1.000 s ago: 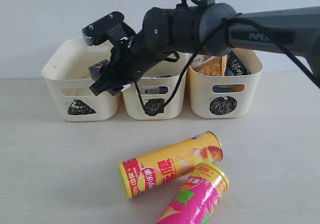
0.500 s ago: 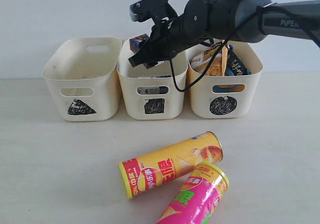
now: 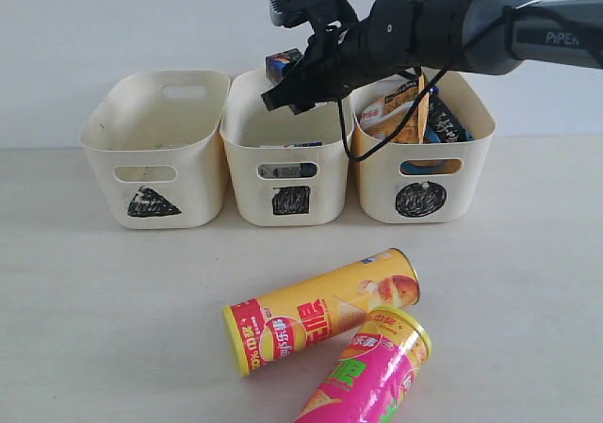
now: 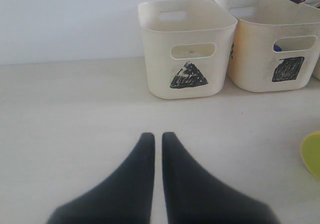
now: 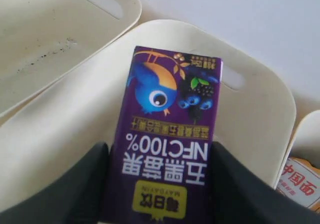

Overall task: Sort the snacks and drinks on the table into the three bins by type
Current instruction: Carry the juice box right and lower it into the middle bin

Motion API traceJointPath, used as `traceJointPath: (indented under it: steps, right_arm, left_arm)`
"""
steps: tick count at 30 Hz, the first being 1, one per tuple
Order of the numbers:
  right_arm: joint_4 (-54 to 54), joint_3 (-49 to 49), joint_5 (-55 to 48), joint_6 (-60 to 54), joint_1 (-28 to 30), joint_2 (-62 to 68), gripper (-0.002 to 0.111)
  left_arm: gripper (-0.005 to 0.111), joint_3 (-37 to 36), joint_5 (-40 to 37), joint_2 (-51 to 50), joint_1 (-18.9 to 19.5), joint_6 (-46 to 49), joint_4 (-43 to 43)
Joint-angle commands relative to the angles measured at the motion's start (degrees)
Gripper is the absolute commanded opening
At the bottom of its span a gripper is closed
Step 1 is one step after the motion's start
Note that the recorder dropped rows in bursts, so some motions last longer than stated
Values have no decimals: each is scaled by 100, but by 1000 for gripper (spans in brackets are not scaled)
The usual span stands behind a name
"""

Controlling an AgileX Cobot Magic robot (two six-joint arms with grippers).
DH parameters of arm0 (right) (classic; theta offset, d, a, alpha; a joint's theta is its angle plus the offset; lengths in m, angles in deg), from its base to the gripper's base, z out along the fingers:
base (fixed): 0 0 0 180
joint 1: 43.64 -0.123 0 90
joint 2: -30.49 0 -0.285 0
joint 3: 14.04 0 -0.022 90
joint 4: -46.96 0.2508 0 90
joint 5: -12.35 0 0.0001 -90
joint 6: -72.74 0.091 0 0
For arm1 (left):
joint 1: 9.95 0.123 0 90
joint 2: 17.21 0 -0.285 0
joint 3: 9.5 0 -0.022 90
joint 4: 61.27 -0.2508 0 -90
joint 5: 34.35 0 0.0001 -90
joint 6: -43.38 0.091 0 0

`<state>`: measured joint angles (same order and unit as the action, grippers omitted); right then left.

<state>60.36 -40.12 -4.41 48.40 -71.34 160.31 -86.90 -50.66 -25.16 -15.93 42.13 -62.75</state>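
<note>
I should let go of the dark purple carton with my right gripper inside the square-marked bin (image 3: 290, 168), just behind the bin's handle slot.
My right gripper (image 3: 294, 82) is shut on the dark purple carton (image 3: 281, 64), holding it in the air above the square-marked bin (image 3: 283, 183). In the right wrist view the carton (image 5: 170, 134) fills the space between both fingers (image 5: 75, 184), with that bin's wall (image 5: 55, 134) underneath. Something blue (image 3: 287, 170) shows through that bin's handle slot. A yellow tube (image 3: 320, 310) and a pink tube (image 3: 372, 376) lie touching on the table (image 3: 94, 300). An orange-brown bag (image 3: 396, 122) and a blue-black bag (image 3: 445, 122) stand in the circle bin (image 3: 424, 183). My left gripper (image 4: 157, 136) is shut and empty, low over the table.
The triangle bin (image 3: 155, 150) stands at the left end of the row and looks empty; the left wrist view shows it (image 4: 187, 49) ahead of my left gripper. A pale wall rises right behind the bins.
My right arm has carried the purple carton up and to the right, from in front of the triangle and square bins to above the square bin. The left gripper has not moved.
</note>
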Motion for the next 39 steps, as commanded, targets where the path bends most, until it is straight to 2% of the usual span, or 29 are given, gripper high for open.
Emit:
traceJointPath:
  steps: [1, 11, 29, 31, 34, 36, 39]
  right_arm:
    - [7, -29, 352, 45, 46, -138, 0]
    - [7, -29, 838, 175, 65, 202, 0]
    - [7, -29, 912, 330, 79, 465, 1]
    - [7, -29, 902, 340, 79, 465, 16]
    - [7, -29, 901, 340, 79, 465, 57]
    - [7, -29, 913, 340, 79, 465, 73]
    - [7, -29, 924, 340, 79, 465, 73]
  left_arm:
    - [4, 19, 45, 17, 13, -50, 41]
    - [4, 19, 45, 17, 13, -50, 41]
    - [4, 19, 35, 17, 13, -50, 41]
    - [4, 19, 35, 17, 13, -50, 41]
    - [4, 19, 35, 17, 13, -50, 41]
    - [4, 19, 35, 17, 13, -50, 41]
    - [4, 19, 35, 17, 13, -50, 41]
